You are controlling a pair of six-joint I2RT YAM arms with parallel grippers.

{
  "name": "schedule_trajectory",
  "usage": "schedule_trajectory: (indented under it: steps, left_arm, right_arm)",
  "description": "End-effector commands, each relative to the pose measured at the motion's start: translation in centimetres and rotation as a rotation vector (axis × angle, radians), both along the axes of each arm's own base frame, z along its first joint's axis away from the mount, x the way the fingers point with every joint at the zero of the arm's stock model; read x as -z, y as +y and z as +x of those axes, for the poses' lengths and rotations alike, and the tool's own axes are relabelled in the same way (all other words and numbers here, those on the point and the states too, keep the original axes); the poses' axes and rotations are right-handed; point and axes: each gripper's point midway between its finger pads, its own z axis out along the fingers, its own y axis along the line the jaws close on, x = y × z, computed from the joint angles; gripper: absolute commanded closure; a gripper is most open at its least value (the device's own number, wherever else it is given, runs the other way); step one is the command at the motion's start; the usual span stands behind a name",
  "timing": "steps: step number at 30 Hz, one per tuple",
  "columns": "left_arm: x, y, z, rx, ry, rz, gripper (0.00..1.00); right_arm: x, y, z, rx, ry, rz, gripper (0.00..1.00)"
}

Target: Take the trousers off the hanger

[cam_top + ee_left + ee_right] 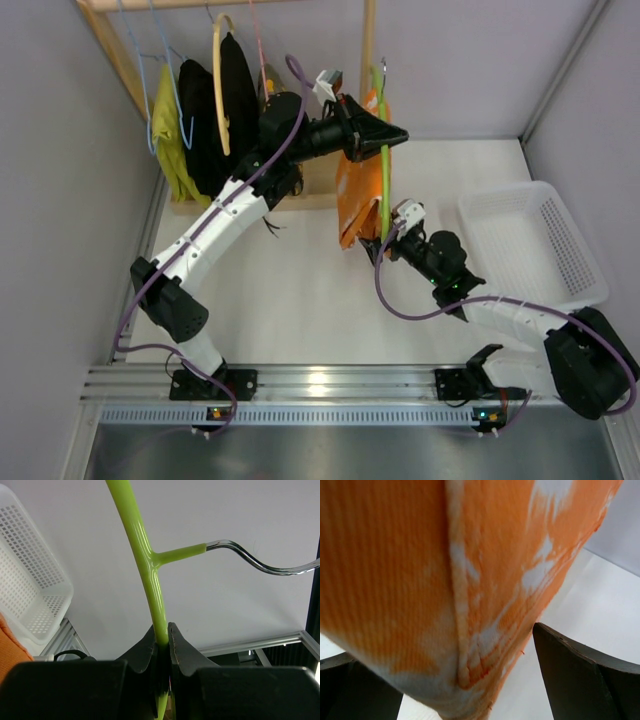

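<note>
The robot's right gripper should close on the lower part of the orange trousers (388,237) (470,680), on the side facing the white mesh basket, to pull them off.
The lime-green hanger (383,190) hangs upright in the air, held near its top by my left gripper (395,135). In the left wrist view the jaws of that gripper (164,637) are shut on the green bar (150,565), just below the metal hook (260,565). The orange trousers (352,200) with pale blotches are draped on the hanger and hang down above the table. My right gripper (385,240) is at their lower end. In the right wrist view it (445,650) is open, with the trousers' bottom edge (470,570) between its fingers (580,675).
A white mesh basket (535,240) stands at the right; it also shows in the left wrist view (30,580). A wooden rack at the back left holds a yellow-green garment (170,135), a black garment (215,110) and a pale wooden hanger (220,80).
</note>
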Motion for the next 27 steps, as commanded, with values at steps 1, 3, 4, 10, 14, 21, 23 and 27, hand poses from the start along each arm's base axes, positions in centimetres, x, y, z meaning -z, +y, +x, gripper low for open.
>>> schedule_trajectory:
  steps: [1, 3, 4, 10, 14, 21, 23, 27]
  left_arm:
    - [-8.7, 2.3, -2.8, -0.021, -0.217, -0.198, 1.0]
    - [-8.6, 2.3, -2.7, -0.023, -0.217, -0.197, 1.0]
    - [-8.6, 2.3, -2.7, -0.025, -0.215, -0.197, 1.0]
    - [-8.7, 2.3, -2.6, -0.028, -0.218, -0.199, 1.0]
    - [-8.9, 2.3, -2.6, -0.031, -0.223, -0.202, 1.0]
    - [-8.7, 2.1, -2.5, -0.027, -0.218, -0.199, 1.0]
    - [-8.6, 2.1, -2.5, -0.024, -0.219, -0.196, 1.0]
    - [-8.6, 2.3, -2.8, -0.024, -0.223, -0.194, 1.0]
  right_arm:
    - [-4.2, 2.0, 0.0, -0.052, -0.086, 0.081, 0.0]
    - [-4.0, 2.2, -0.2, -0.069, -0.083, 0.076, 0.01]
    - [-4.0, 2.3, -0.3, -0.08, -0.083, 0.072, 0.01]
    - [-2.1, 2.8, -1.5, -0.111, -0.059, 0.023, 0.01]
    - [-1.7, 2.6, -1.6, -0.091, -0.057, 0.011, 0.01]
    - [-2.1, 2.1, -0.3, -0.014, -0.034, 0.029, 0.01]
    - [-2.5, 2.0, -0.1, -0.001, -0.039, 0.041, 0.01]
    - [-3.3, 0.5, 1.1, 0.097, -0.062, 0.046, 0.08]
